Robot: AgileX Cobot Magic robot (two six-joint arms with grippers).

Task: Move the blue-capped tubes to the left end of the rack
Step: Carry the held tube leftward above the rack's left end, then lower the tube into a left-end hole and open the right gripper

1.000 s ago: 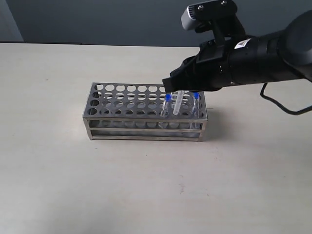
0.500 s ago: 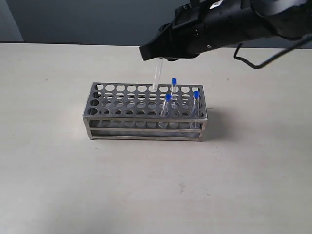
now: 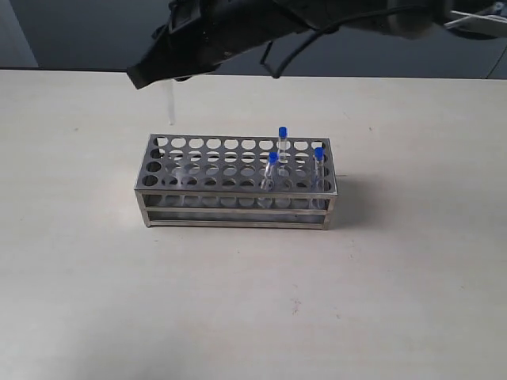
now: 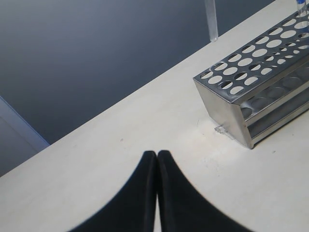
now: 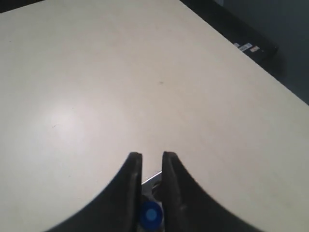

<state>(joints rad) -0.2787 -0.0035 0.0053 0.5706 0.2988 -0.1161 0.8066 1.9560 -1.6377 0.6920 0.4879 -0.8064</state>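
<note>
My right gripper is going to put the blue-capped tube down in the back corner hole at the rack's empty end [image 3: 161, 143].
The silvery rack [image 3: 230, 212] stands mid-table, long side toward the exterior camera. Three blue-capped tubes stand in its right end: one at the back [image 3: 282, 142], one at the front [image 3: 272, 169] and one by the right edge [image 3: 318, 163]. My right gripper [image 3: 162, 75] reaches across to the left and is shut on the fourth tube [image 3: 170, 109], which hangs just above the rack's back left corner. Its blue cap [image 5: 150, 215] sits between the right gripper's [image 5: 151, 155] fingers. The left gripper [image 4: 157, 153] is shut and empty, low over the table, left of the rack [image 4: 227, 104].
The rack's left holes [image 3: 178, 162] hold nothing. The beige table [image 3: 253, 301] spreads out on all sides of the rack. A dark wall runs behind the table's far edge. A black bar [image 5: 251, 46] lies beyond a table edge in the right wrist view.
The right gripper has lifted one tube out of the rack's right end and carried it leftward, up and over to the left end. The three other tubes have not moved.
</note>
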